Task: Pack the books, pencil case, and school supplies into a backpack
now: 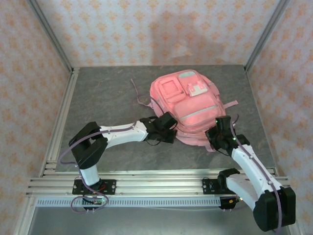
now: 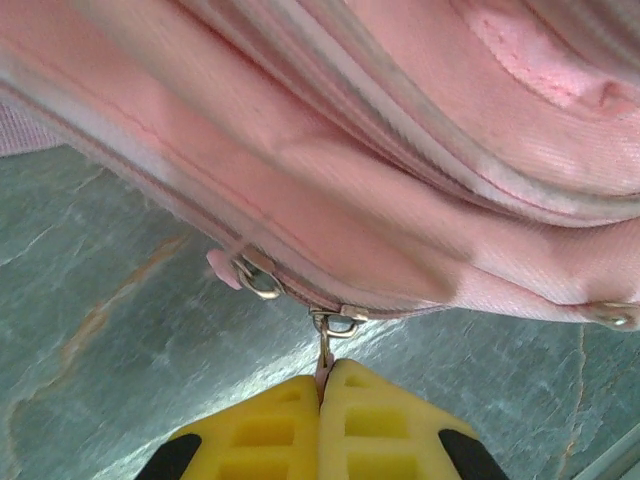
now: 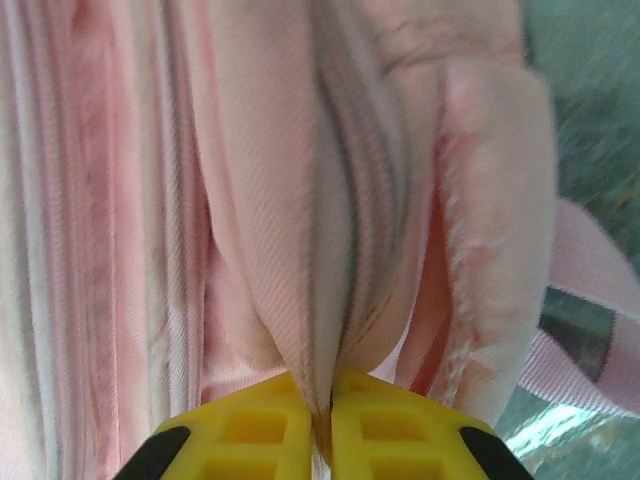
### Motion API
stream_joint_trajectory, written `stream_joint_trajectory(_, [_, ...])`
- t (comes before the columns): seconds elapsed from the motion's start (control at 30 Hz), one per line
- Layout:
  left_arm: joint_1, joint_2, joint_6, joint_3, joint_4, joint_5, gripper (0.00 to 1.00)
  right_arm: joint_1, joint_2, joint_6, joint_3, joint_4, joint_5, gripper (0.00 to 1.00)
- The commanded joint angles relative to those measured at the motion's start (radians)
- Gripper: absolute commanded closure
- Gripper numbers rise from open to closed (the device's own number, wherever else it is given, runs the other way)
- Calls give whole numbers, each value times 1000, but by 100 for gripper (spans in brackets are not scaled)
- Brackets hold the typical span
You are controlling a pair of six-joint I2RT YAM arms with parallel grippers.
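The pink backpack is lying crooked and my right gripper has a fold by its corner, so next I grab the backpack's near edge's middle [image 1: 194, 140] and swing the backpack straight.
The pink backpack [image 1: 188, 105] lies flat on the grey table, its front pockets facing up. My left gripper [image 1: 171, 128] is at the bag's near-left edge, shut on a zipper pull [image 2: 327, 362] that hangs from the metal slider [image 2: 337, 322] on the bag's zip; a second slider [image 2: 256, 280] sits just to its left. At the near-right edge my right gripper [image 1: 213, 136] is shut on a fold of the backpack's fabric [image 3: 325, 330] beside the zip seam. The yellow pads [image 3: 400, 430] press together on that fold. Books, pencil case and small supplies are out of view.
Pink straps [image 1: 138, 95] trail from the bag to the left and a strap [image 3: 590, 300] loops at its right side. Patterned walls and metal frame rails [image 1: 61, 122] enclose the table.
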State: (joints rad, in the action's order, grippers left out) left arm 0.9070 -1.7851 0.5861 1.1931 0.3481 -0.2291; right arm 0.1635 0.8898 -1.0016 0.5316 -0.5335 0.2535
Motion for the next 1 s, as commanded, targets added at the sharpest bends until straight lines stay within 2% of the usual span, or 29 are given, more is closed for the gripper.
stream_joint_trajectory(0.0, [-16,-32,15,82,46,-15,100,-57,20,47,34,21,28,71])
stream_joint_trajectory(0.03, [-11,-37,13,103,53,-18,100,-58,20,44,41,21,45,59])
stream_joint_trajectory(0.07, [-8,-39,11,118,60,-20,100,-58,17,39,46,14,60,52])
stream_joint_trajectory(0.13, [0,-37,9,138,65,-25,100,-57,-1,11,50,-17,89,44])
stream_joint_trajectory(0.27, [15,-32,6,145,63,-32,100,-18,-99,-116,-2,-13,144,42])
stream_joint_trajectory(0.4, [22,-32,4,129,53,-33,100,95,-189,-224,-36,25,109,37])
stream_joint_trajectory(0.5, [24,-33,6,121,46,-33,100,153,-179,-265,-34,70,71,35])
stream_joint_trajectory(0.63, [23,-23,6,113,45,-27,100,216,-83,-315,-51,188,48,36])
stream_joint_trajectory(0.7, [23,-15,3,111,50,-19,100,231,-23,-307,-53,229,33,38])
stream_joint_trajectory(0.73, [23,-14,0,112,55,-13,100,231,9,-302,-47,218,18,43])
stream_joint_trajectory(0.83, [16,-10,-8,108,76,16,100,231,56,-295,-47,213,-16,68])
stream_joint_trajectory(0.97, [-17,-7,1,71,76,30,100,229,34,-290,-57,191,-70,88])
